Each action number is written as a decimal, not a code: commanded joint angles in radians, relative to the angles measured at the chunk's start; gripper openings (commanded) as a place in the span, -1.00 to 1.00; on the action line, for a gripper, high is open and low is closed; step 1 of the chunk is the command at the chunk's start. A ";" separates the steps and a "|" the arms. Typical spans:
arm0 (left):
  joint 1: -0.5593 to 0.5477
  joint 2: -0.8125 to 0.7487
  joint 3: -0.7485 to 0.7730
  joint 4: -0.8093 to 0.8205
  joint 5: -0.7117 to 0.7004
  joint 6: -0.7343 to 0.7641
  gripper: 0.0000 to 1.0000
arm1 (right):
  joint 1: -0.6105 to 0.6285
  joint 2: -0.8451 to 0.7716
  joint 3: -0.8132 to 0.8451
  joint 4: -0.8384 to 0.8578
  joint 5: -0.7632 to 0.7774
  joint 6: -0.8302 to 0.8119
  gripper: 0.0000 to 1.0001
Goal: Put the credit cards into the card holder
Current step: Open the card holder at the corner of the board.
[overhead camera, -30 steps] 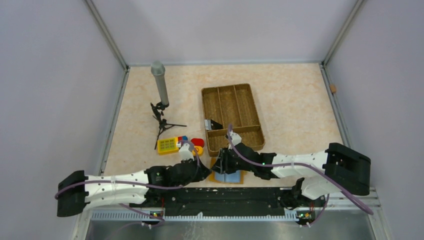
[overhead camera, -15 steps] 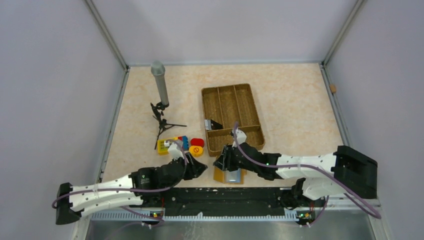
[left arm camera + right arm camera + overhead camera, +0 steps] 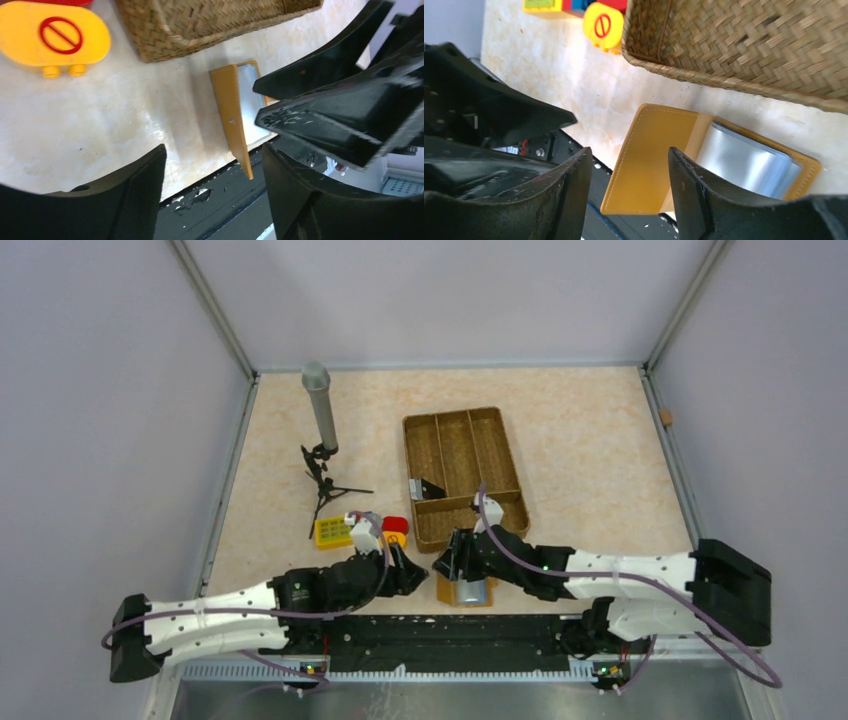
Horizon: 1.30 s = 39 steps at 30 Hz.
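Note:
The card holder's flap stands tilted up unheld, so I need to have my left gripper pinch the flap's edge (image 3: 235, 135) and hold it while my right gripper turns the clear sleeves.
The tan card holder (image 3: 446, 590) lies half open at the table's near edge, hanging slightly over the black rail. Its left flap (image 3: 659, 150) stands tilted up. Clear plastic sleeves (image 3: 744, 162) lie stacked on its inner face, also seen in the left wrist view. My right gripper (image 3: 629, 175) hovers open over the raised flap, and a gap shows beside the flap. My left gripper (image 3: 215, 190) is open and empty just left of the holder (image 3: 232, 110). From above, left gripper (image 3: 412, 575) and right gripper (image 3: 450, 565) nearly meet.
A woven brown divided tray (image 3: 510, 455) stands just behind the holder, with a small black item (image 3: 428, 487) inside. Toy blocks (image 3: 333, 531) and a yellow no-entry block (image 3: 55, 37) lie to the left. A grey microphone on a tripod (image 3: 320, 415) stands further back.
Both grippers have opened wider. The left arm first drew back left, then came part-way back toward the holder. The holder's left flap has come up, so it looks narrower from above.

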 commanded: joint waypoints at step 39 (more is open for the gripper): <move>0.030 0.477 0.099 0.273 0.138 0.021 -0.98 | -0.050 -0.080 -0.147 -0.090 -0.010 0.171 -0.42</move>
